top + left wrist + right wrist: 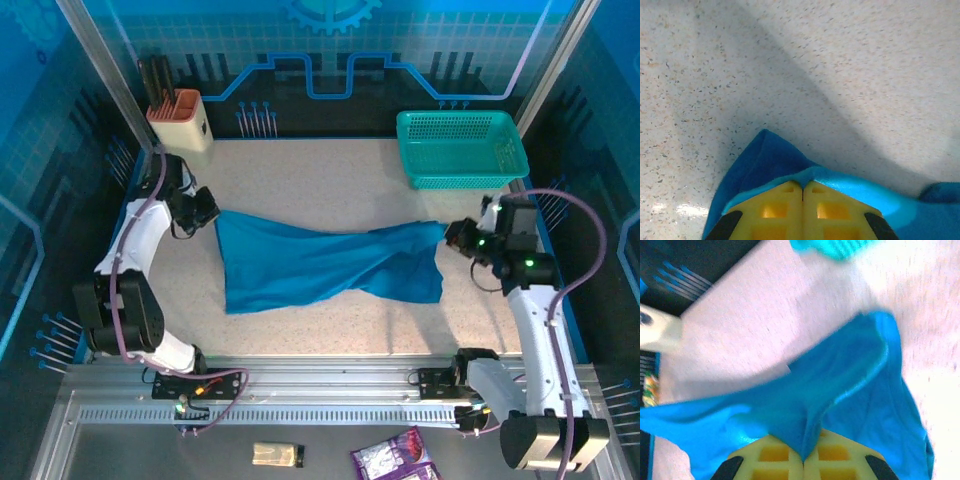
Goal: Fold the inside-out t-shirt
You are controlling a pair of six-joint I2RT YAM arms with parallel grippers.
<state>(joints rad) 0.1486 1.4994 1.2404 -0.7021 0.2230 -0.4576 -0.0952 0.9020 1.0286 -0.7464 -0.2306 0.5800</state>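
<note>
The t-shirt's middle is folded over on itself, so next I put its corner down with my left gripper and take the shirt's end further in before [232, 236] both grippers lift it.
The inside-out t-shirt [320, 262] is plain blue cloth, stretched across the middle of the table between the two arms. My left gripper [208, 212] holds its far left corner. In the left wrist view the yellow fingers [785, 210] meet, with a fold of the t-shirt [765, 160] pinched at their tips. My right gripper [455, 236] holds the shirt's right end, which narrows to a point there. In the right wrist view, a bunch of the t-shirt [840, 385] runs down between the right gripper [803, 455] fingers, which are shut on it.
A teal mesh basket [462, 147] stands at the back right. A beige holder with dark tools [180, 113] stands at the back left. The speckled tabletop [330, 170] lies bare behind the shirt. Small packets [395, 460] lie below the rail.
</note>
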